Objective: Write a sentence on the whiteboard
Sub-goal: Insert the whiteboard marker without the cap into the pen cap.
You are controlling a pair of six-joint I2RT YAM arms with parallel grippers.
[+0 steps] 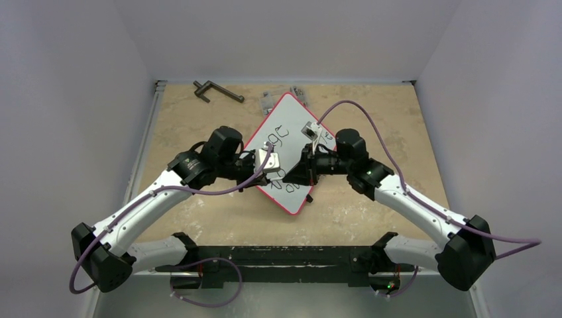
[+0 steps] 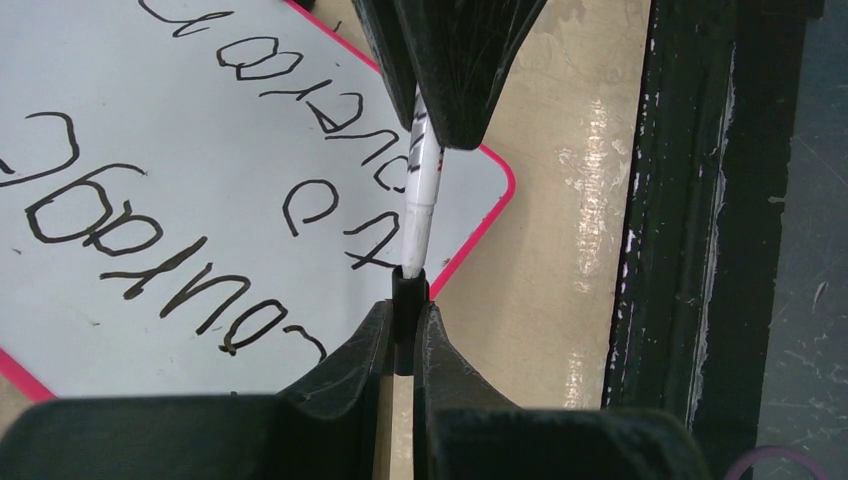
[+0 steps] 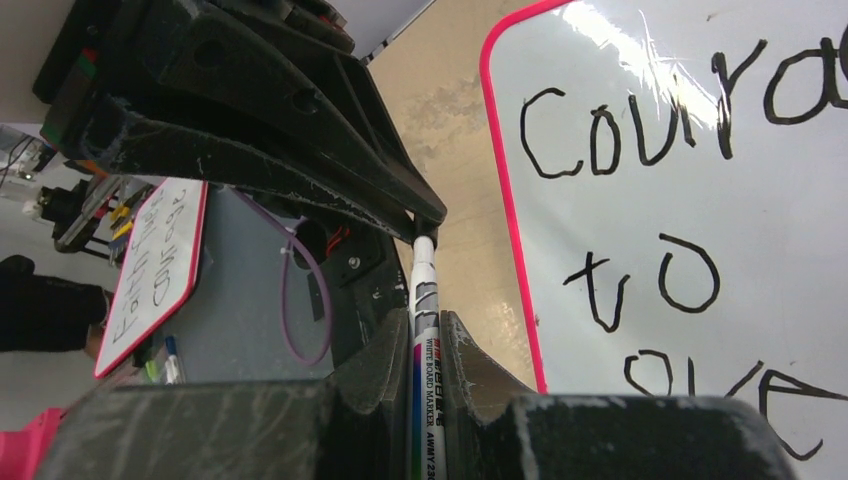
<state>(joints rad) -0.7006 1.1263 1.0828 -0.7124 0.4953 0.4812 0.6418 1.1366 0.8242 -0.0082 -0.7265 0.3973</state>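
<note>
My right gripper will put the whiteboard marker down on the bare table (image 1: pixel 349 181) beside the whiteboard's edge with the black clip.
The whiteboard (image 1: pixel 285 122), white with a thin red-pink frame, lies cornerwise mid-table with black handwriting on it. Both grippers meet over its near half, tip to tip. My right gripper (image 3: pixel 424 325) is shut on the white body of a whiteboard marker (image 3: pixel 424 290). My left gripper (image 2: pixel 409 305) is shut on the black cap (image 2: pixel 409 300) at the marker's end. In the left wrist view the marker (image 2: pixel 420 190) runs straight from the cap up into the right gripper's fingers (image 2: pixel 450 90). The overhead view shows the left gripper (image 1: pixel 281 175) and right gripper (image 1: pixel 297 175) close together; a short white piece of the marker shows between them.
A dark metal clamp handle (image 1: pixel 217 91) lies at the back left. Small clear parts (image 1: pixel 266 101) sit by the board's far corner. The black mounting rail (image 1: pixel 285 255) runs along the near edge. Off the table, another written whiteboard (image 3: pixel 158 265) shows in the right wrist view.
</note>
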